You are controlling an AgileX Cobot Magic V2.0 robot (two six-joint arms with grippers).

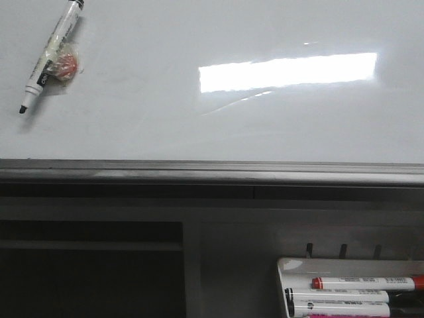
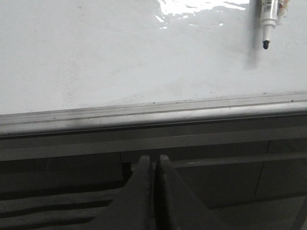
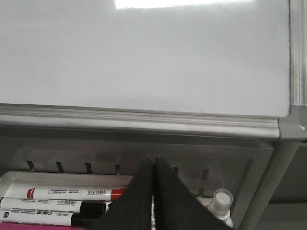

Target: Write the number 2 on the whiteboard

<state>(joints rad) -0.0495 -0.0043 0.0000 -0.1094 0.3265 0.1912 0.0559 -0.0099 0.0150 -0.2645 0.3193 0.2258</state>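
The robot's left gripper needs to next move to the uncapped black marker on the whiteboard and close on the marker's white tip end [image 1: 31, 91] [image 2: 268, 22], nearest the rail.
The whiteboard [image 1: 199, 126] is glossy white with a grey edge rail and a bright light reflection; it also shows in the left wrist view [image 2: 120, 57] and the right wrist view [image 3: 144, 57]. No number 2 shows on it. An uncapped black marker [image 1: 52, 52] lies on the board at the far left, its tip pointing toward the rail; its tip end shows in the left wrist view [image 2: 267, 24]. My left gripper [image 2: 154, 160] is shut and empty, below the board's rail. My right gripper [image 3: 154, 163] is shut and empty, above the marker tray. Neither gripper shows in the front view.
A small reddish wrapped object [image 1: 66, 64] lies beside the marker. A white marker tray [image 1: 291, 268] below the board at the right holds a red marker [image 1: 364, 283] and black markers [image 3: 62, 207], with a small clear-capped bottle [image 3: 222, 199] at its end.
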